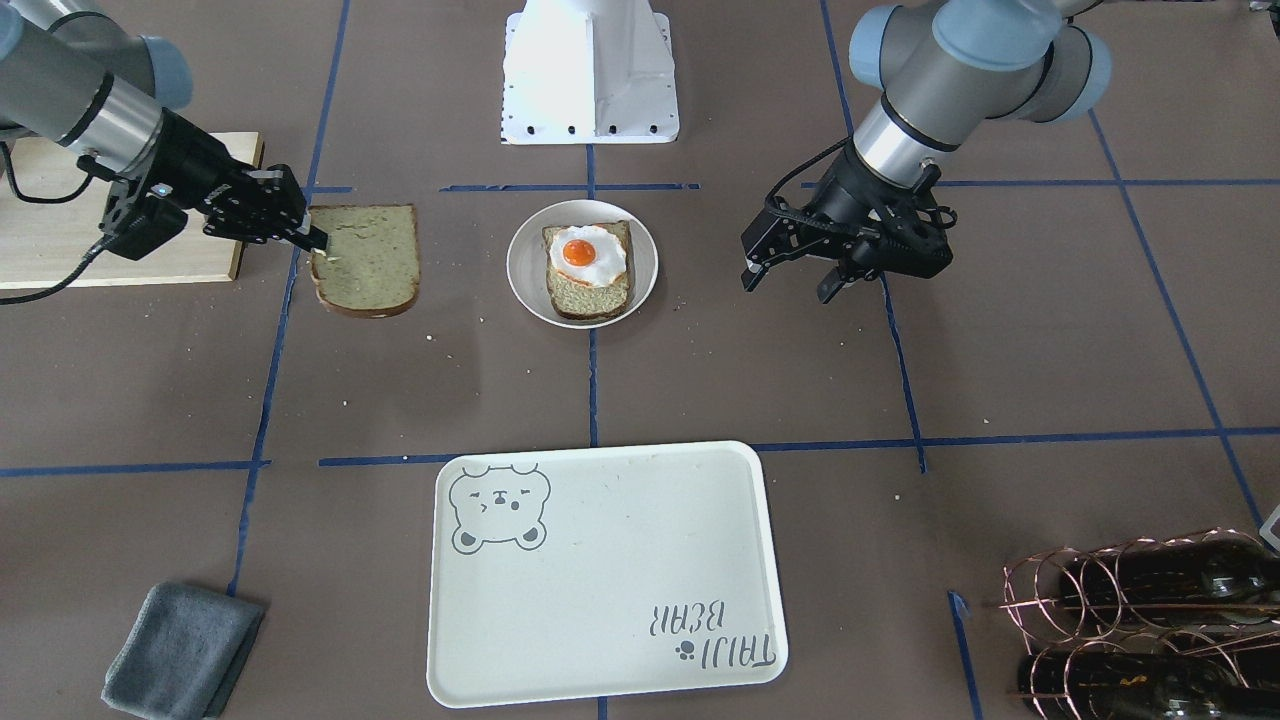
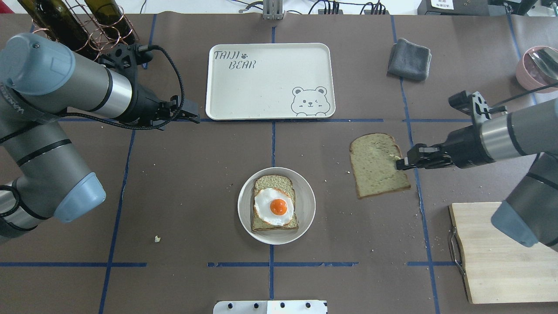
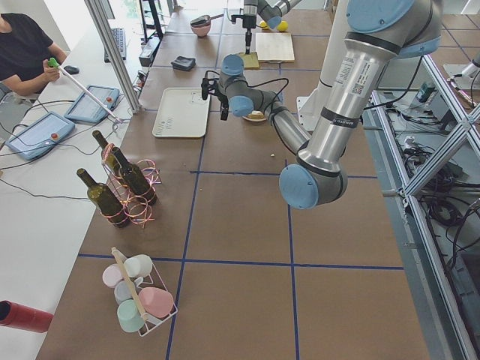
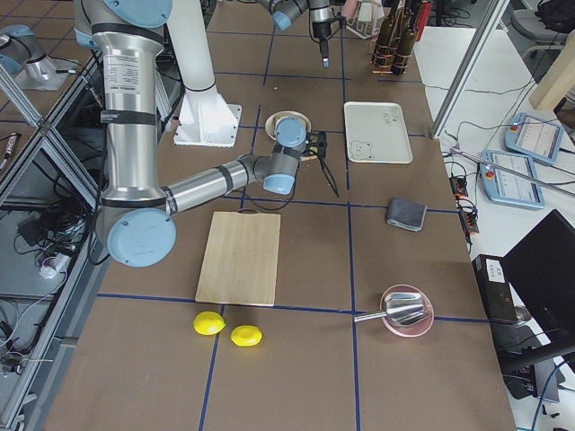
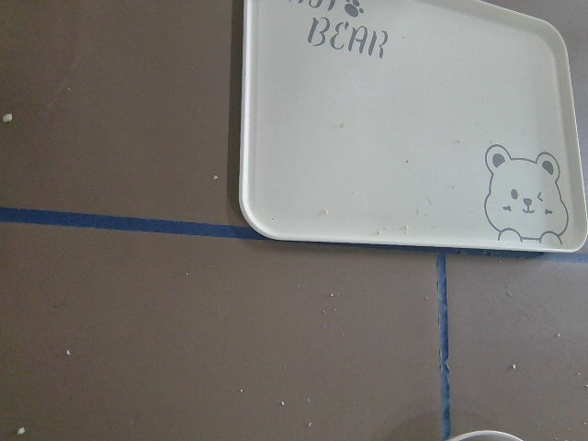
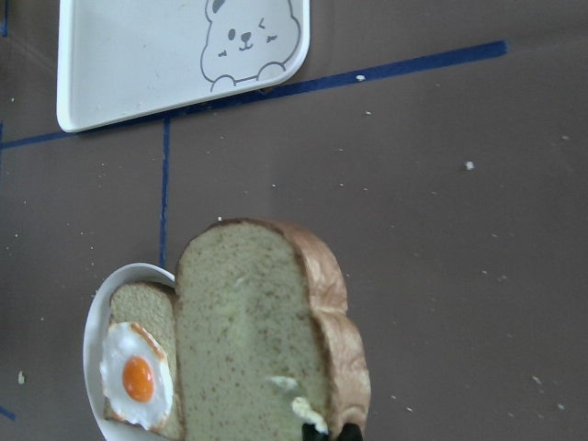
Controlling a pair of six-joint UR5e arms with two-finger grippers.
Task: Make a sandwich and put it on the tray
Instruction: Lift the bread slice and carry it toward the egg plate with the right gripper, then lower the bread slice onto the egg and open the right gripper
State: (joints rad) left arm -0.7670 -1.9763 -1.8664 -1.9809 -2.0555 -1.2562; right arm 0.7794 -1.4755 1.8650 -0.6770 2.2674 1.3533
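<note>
The second bread slice will go down on the fried egg on the round white plate [image 1: 585,260] [image 6: 140,375] from my right gripper. The slice is now held beside the plate.
One bread slice [image 1: 590,290] lies on a small round white plate [image 1: 522,272] at mid-table, with a fried egg [image 1: 587,255] on top; the egg also shows in the overhead view [image 2: 273,206]. My right gripper [image 1: 318,240] is shut on the edge of the second bread slice [image 1: 368,258], held well above the table, to the side of the plate; the slice also shows in the overhead view [image 2: 377,165] and the right wrist view [image 6: 248,322]. My left gripper [image 1: 790,283] hovers open and empty on the plate's other side. The cream bear tray [image 1: 600,570] holds nothing.
A wooden cutting board [image 2: 497,253] lies under my right arm. A grey folded cloth [image 2: 409,59] lies beside the tray. A copper rack with wine bottles [image 2: 74,22] stands at the far left corner. A pink bowl [image 2: 536,65] sits at the far right.
</note>
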